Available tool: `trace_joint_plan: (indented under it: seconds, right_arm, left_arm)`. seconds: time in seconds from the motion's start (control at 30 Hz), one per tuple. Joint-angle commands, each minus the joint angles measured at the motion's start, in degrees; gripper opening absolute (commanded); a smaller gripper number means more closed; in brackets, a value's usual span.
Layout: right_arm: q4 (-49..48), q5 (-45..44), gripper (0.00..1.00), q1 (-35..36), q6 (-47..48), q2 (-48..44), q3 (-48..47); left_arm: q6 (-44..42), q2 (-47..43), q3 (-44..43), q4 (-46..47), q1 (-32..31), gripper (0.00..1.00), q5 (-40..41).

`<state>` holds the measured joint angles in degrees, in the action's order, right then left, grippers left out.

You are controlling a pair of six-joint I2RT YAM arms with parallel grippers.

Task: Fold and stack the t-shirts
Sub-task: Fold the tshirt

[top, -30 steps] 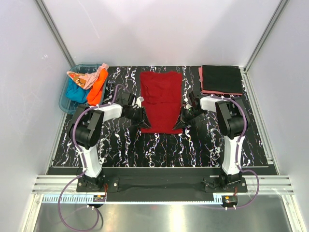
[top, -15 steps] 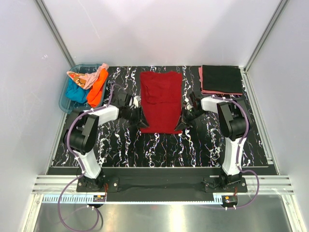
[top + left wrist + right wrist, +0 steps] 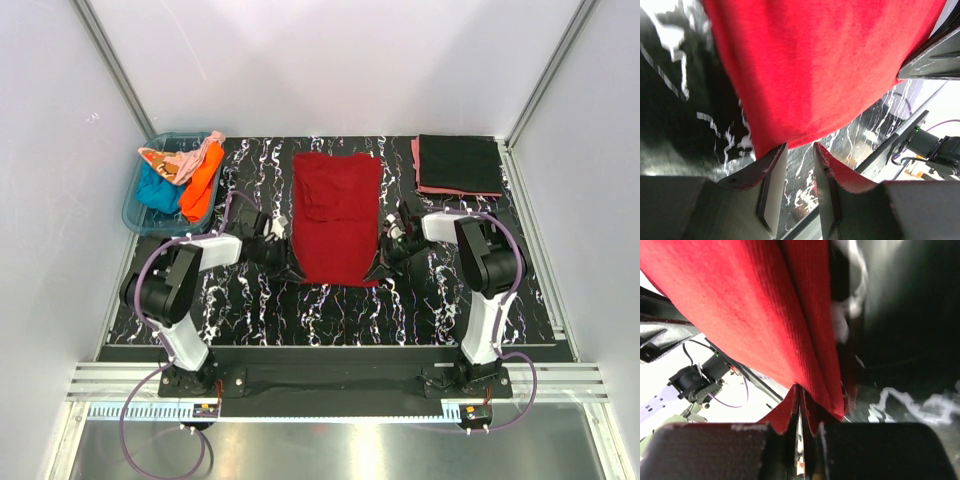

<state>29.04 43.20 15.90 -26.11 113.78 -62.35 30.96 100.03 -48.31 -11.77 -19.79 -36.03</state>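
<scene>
The dark red t-shirt's hem reaches only the left gripper's fingers, so the robot's left gripper should open and pinch the t-shirt's near corner (image 3: pixel 761 151) deeper before folding.
The dark red t-shirt (image 3: pixel 335 215) lies flat, folded lengthwise, in the middle of the table. My left gripper (image 3: pixel 290 265) is at its near left corner. In the left wrist view the jaws (image 3: pixel 800 147) stand a little apart, with the red hem (image 3: pixel 805 75) just at the tips and table showing between them. My right gripper (image 3: pixel 383 265) is at the near right corner, shut on the red cloth (image 3: pixel 790 315), with its jaws (image 3: pixel 799 387) pinching a fold. A folded black t-shirt (image 3: pixel 460 163) lies on a salmon pink one (image 3: pixel 415 152) at the back right.
A blue plastic tub (image 3: pixel 135 205) at the back left holds the teal (image 3: pixel 155 190), orange (image 3: pixel 203 182) and pale peach (image 3: pixel 185 160) shirts in a heap. White walls close in the table on three sides. The arm bases stand at the near edge.
Both grippers have moved toward the near edge along the shirt's sides. The red shirt's near hem has shifted a little nearer with them.
</scene>
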Motion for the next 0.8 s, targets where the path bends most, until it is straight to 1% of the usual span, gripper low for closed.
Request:
trace_joint_plan:
  seconds: [0.0, 0.13, 0.27, 0.3, 0.33, 0.37, 0.4, 0.43, 0.5, 0.53, 0.57, 0.6, 0.63, 0.67, 0.77]
  right_arm:
    - [-2.31, -5.06, 0.08, -0.08, 0.36, -1.71, 6.51]
    - [-6.71, -3.56, 0.08, 0.18, -2.01, -2.85, 12.15]
    - [-8.29, -4.44, 0.09, 1.15, -2.63, -8.37, 16.81]
    - [-8.12, -4.27, 0.12, 1.06, -2.81, -9.53, 18.12]
    - [-7.16, -4.44, 0.14, 1.06, -2.72, -10.76, 18.49]
    - [-6.28, -4.88, 0.15, 1.06, -2.63, -13.38, 18.66]
    - [-5.32, -5.49, 0.19, 1.06, -2.46, -14.80, 18.67]
    - [-3.22, -5.93, 0.23, 1.06, -2.11, -16.29, 18.49]
    - [-0.75, -7.94, 0.33, 1.06, -1.93, -20.69, 17.79]
    - [0.92, -8.48, 0.47, 0.97, -1.84, -21.92, 17.70]
    - [1.72, -8.92, 0.52, 1.06, -1.75, -23.84, 17.61]
    - [2.51, -9.36, 0.55, 1.15, -1.84, -24.47, 17.26]
    - [3.47, -9.62, 0.64, 1.06, -1.75, -25.00, 17.35]
    - [4.09, -10.76, 0.69, 1.06, -1.75, -25.88, 17.35]
    - [5.94, -13.05, 0.73, 1.06, -1.49, -27.46, 17.70]
  left_arm:
    - [-0.82, -0.88, 6.12, -1.77, 0.19, 0.36, 6.15]
    - [0.67, -5.45, 11.21, -0.63, -0.42, 0.35, 6.67]
    - [2.52, -12.30, 16.75, -0.97, -2.35, 0.35, 7.47]
    - [3.05, -13.79, 17.28, -1.24, -2.97, 0.37, 7.47]
    - [4.36, -17.37, 17.64, -2.19, -3.41, 0.38, 7.64]
    - [5.07, -19.15, 17.90, -2.90, -3.93, 0.40, 8.08]
    - [5.77, -21.00, 17.90, -3.69, -5.07, 0.47, 8.43]
    - [7.00, -24.84, 17.64, -5.70, -5.60, 0.51, 9.48]
    - [8.41, -28.46, 16.94, -7.65, -6.49, 0.57, 11.06]
    - [9.81, -31.44, 16.85, -9.05, -6.49, 0.62, 11.42]
    - [10.43, -32.95, 16.85, -9.76, -6.49, 0.65, 11.86]
    - [11.05, -34.10, 16.85, -10.11, -6.49, 0.67, 12.64]
    - [11.75, -34.89, 17.02, -10.29, -6.49, 0.69, 12.83]
    - [12.02, -35.68, 17.11, -10.46, -6.49, 0.70, 12.83]
    - [13.42, -35.52, 18.51, -9.51, -6.49, 0.70, 12.92]
